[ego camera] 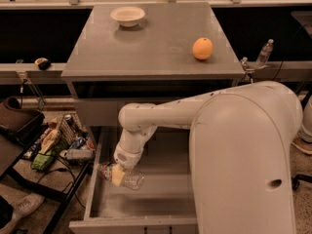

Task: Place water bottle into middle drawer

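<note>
My gripper will release the water bottle onto the grey bottom of the middle drawer, at a spot that lies past its center (179, 171) and away from the rack.
The water bottle (127, 178), clear ribbed plastic, lies on its side in my gripper (118, 173), which is shut on it. The gripper hangs low inside the open middle drawer (161, 199), near its left wall, with the bottle just above the grey floor or touching it; I cannot tell which. The bottle's cap end points left toward the drawer wall. My white arm reaches down from the right and hides the right side of the drawer.
An orange (202, 48) and a white bowl (127, 15) sit on the grey cabinet top (156, 38). A small clear bottle (264, 52) stands on the ledge at right. A rack of clutter (58, 143) is left of the drawer.
</note>
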Robot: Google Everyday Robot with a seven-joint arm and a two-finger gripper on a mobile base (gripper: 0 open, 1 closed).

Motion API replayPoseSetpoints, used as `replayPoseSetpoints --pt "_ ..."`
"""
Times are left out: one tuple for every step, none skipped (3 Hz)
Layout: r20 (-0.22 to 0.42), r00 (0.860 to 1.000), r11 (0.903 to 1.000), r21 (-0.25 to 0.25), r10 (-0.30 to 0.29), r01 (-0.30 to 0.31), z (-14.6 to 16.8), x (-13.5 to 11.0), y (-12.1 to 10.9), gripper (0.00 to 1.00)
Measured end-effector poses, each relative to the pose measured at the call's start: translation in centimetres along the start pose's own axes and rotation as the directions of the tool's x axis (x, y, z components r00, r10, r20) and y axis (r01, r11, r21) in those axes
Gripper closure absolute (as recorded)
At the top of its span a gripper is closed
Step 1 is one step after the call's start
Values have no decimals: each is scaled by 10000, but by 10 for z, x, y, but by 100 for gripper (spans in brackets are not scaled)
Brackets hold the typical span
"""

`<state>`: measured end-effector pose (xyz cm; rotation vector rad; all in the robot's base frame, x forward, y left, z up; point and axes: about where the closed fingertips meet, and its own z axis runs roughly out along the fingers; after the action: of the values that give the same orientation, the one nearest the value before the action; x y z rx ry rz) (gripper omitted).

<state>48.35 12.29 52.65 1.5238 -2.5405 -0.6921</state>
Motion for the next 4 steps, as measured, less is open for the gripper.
replayPoseSetpoints --pt "-413 9989 9954 939 243 -203 4 22 -37 100" --pt "-692 9963 9662 2558 517 -324 -11 70 -84 100" --pt "-699 9937 9314 3596 879 -571 -20 115 -124 100" --pt "132 9922 9209 3709 1236 -1196 -11 143 -164 100"
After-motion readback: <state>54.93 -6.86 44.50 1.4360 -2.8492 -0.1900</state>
